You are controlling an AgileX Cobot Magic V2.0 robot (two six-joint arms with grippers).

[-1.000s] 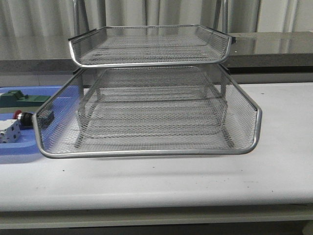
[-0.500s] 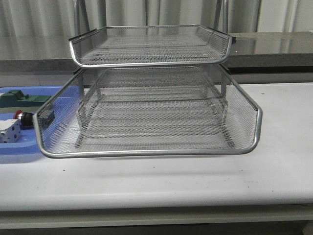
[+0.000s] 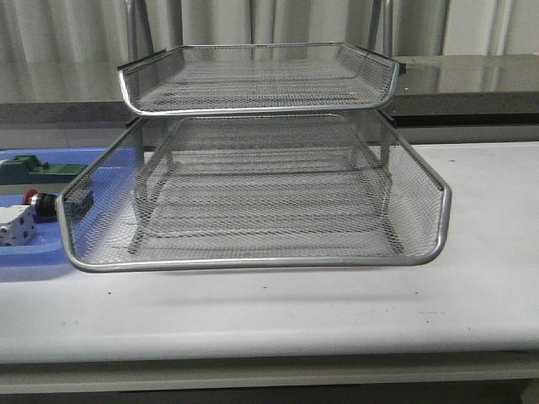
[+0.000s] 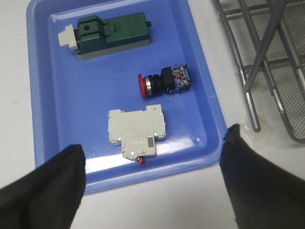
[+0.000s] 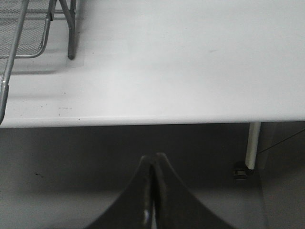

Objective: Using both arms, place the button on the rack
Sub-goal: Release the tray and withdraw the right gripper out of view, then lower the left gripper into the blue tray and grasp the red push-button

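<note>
Next, my left gripper grips the rear block (image 3: pixel 77 203) (image 4: pixel 176 78) of the button at the end of the block that is away from the button's red head.
The button (image 4: pixel 164 81), with red head and black body and rear block, lies on its side in the blue tray (image 4: pixel 52 119). In the front view it shows at the far left (image 3: pixel 38 202), beside the silver wire-mesh rack (image 3: pixel 253 261). My left gripper (image 4: pixel 152 150) is open and empty, held above the tray's near edge, with the button farther out between its fingers. My right gripper (image 5: pixel 153 160) is shut and empty, above and in front of the table edge. Neither arm shows in the front view.
The blue tray also holds a green flat part (image 4: pixel 112 34) and a white block-shaped part (image 4: pixel 137 130). The rack's legs and lower mesh (image 4: pixel 267 71) stand close beside the tray. A table leg (image 5: pixel 252 145) shows under the white tabletop (image 5: pixel 190 62).
</note>
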